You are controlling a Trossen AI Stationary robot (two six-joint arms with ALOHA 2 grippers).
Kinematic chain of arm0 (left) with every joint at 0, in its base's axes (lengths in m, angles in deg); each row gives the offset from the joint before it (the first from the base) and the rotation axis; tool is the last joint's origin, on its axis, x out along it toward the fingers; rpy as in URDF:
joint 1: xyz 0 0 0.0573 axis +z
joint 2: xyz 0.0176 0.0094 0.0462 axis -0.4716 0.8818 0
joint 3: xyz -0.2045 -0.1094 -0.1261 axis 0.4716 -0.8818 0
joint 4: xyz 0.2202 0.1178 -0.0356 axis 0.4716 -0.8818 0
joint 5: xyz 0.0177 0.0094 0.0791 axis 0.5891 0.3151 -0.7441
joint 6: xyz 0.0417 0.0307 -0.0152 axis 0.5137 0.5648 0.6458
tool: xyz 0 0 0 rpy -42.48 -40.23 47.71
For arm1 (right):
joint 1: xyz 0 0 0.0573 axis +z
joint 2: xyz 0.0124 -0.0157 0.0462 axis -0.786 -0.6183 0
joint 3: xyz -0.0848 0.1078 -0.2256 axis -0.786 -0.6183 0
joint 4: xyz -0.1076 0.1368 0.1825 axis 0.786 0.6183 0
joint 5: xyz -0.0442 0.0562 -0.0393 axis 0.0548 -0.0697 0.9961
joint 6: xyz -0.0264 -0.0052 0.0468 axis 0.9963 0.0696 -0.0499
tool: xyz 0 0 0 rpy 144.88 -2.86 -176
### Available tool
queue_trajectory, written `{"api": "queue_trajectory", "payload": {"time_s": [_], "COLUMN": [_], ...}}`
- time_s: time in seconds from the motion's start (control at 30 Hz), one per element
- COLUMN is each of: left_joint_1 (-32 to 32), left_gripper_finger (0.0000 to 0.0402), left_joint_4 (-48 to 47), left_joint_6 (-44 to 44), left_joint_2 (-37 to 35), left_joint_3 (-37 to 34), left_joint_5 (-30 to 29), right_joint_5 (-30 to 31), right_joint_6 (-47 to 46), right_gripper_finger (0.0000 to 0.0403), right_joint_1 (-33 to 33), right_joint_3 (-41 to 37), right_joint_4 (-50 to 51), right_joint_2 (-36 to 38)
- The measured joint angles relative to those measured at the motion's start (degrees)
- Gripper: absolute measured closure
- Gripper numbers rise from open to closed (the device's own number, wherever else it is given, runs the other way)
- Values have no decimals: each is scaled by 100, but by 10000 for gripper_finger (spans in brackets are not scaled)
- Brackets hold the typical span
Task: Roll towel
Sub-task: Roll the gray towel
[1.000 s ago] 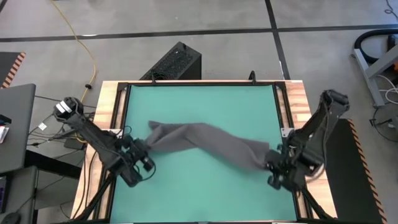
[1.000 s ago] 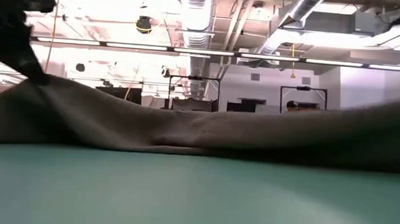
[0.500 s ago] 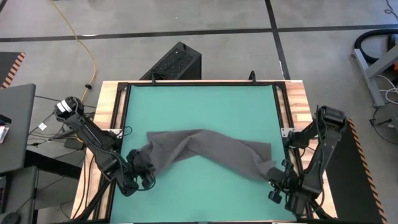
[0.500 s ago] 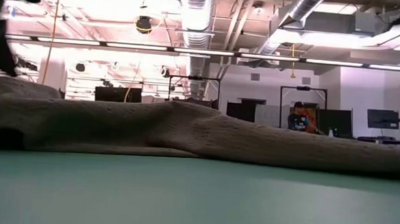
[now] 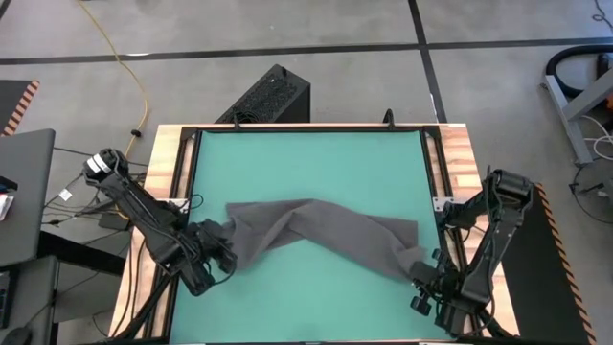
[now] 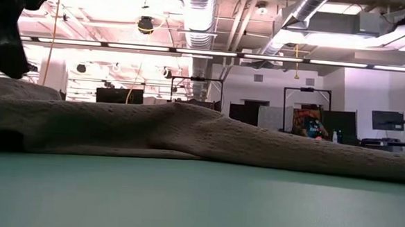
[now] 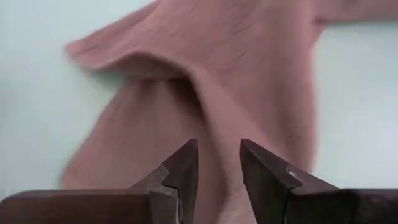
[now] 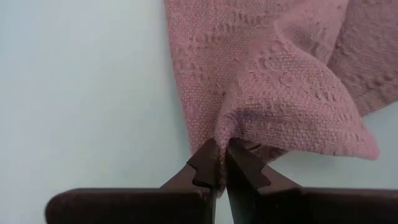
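Next, I pinch the raised fold point(image 7: 225, 152) at the towel's loose end with my left gripper and pull the towel straight before rolling, as its middle lies twisted and slack.
The dark grey towel point(image 5: 316, 230) lies crumpled and slack in a twisted band across the green table point(image 5: 306, 158), from left to right. In the low view the towel point(image 6: 187, 133) is a low ridge on the surface. My left gripper point(image 5: 222, 261) is at the towel's left end. It is open, its fingers point(image 7: 186, 168) standing on either side of a raised fold point(image 7: 217, 118). My right gripper point(image 5: 421, 287) is near the table's near right corner, shut on the towel's right end. My right gripper pinches a small bunched pucker of cloth point(image 8: 231, 127) at the towel's right end between its two fingertips. Several gathered layers meet there. The rest of the towel point(image 8: 280, 68) spreads away from the fingers and lies slack on the table.
Bare green surface lies on the far half point(image 5: 306, 153) and along the near edge point(image 5: 316, 307). A wooden rim point(image 5: 168, 163) frames the table. A black box point(image 5: 268, 96) stands on the floor beyond the far edge. A person point(image 6: 312, 123) shows far off in the room.
Both grippers have gone toward the table's near edge, and the right one has also gone down. The towel, held up between them a second ago with both ends raised, has dropped. It now lies slack on the table, with its left end spread lower and nearer.
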Motion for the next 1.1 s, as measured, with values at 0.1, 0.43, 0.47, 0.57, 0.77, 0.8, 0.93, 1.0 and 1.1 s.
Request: {"api": "queue_trajectory", "payload": {"time_s": [0.1,0.43,0.47,0.57,0.77,0.8,0.93,1.0,1.1], "left_joint_1": [41,413,436,498,588,590,615,616,637], "left_gripper_finger": [294,294,294,294,311,314,319,318,317], "left_joint_4": [-6,-38,55,492,872,879,774,707,729], "left_joint_6": [107,97,52,87,293,306,298,304,279], "left_joint_2": [-2,-4,-4,-3,-136,-217,-381,-384,-382], "left_joint_3": [0,-171,-254,-478,-439,-419,-417,-419,-493], "left_joint_5": [-111,375,437,514,120,49,153,188,191], "right_joint_5": [-1,-1,-1,-1,-1,-1,-1,-1,-1], "right_joint_6": [1,12,12,37,56,54,54,56,56], "right_gripper_finger": [352,352,352,352,352,352,352,352,352], "right_joint_1": [0,0,0,0,0,0,0,0,0], "right_joint_3": [0,0,0,1,2,2,2,2,4], "right_joint_4": [-23,-171,-171,-168,-163,-164,-200,-237,-241], "right_joint_2": [0,4,4,4,4,4,4,4,4]}}
